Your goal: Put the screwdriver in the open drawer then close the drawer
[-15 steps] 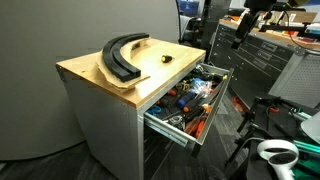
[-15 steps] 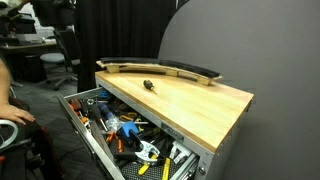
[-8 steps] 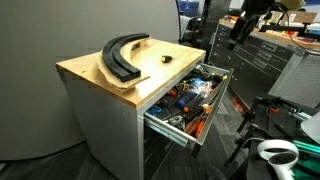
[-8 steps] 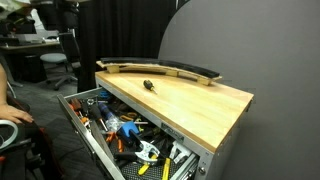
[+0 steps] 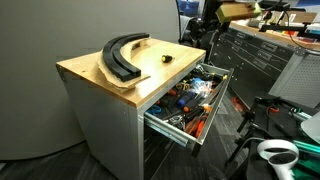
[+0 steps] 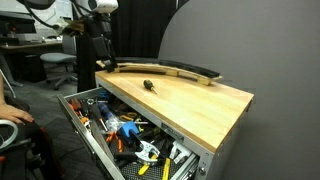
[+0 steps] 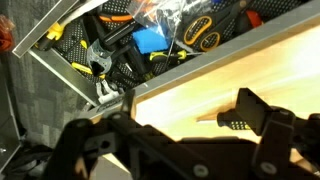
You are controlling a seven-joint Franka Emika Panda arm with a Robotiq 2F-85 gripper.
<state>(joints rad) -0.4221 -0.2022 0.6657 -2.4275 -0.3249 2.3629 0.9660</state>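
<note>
The robot's gripper should next move down to the wood top beside the open drawer and close on the small dark screwdriver's handle (image 5: 167,58) (image 7: 233,120).
The screwdriver (image 5: 167,58) is small and dark and lies on the wood top, between the black arc (image 5: 125,55) and the open drawer. It also shows in an exterior view (image 6: 149,85) and in the wrist view (image 7: 228,122), where a jaw partly covers its handle. The grey top drawer (image 5: 168,122) is pulled out, full of tools; it shows too in an exterior view (image 6: 84,128) and the wrist view (image 7: 75,75). My gripper (image 5: 205,24) hangs above the cabinet's far side, open and empty, seen also in an exterior view (image 6: 100,48) and the wrist view (image 7: 180,140).
Orange- and blue-handled tools (image 7: 150,40) crowd the drawer. A dark tool chest (image 5: 262,55) stands behind. A white object (image 5: 277,152) rests on a black stand near the drawer front. A grey partition (image 6: 240,45) backs the cabinet.
The arm has swung in toward the cabinet and lowered; the gripper now hangs near the wood top. The screwdriver, arc and drawer have not moved.
</note>
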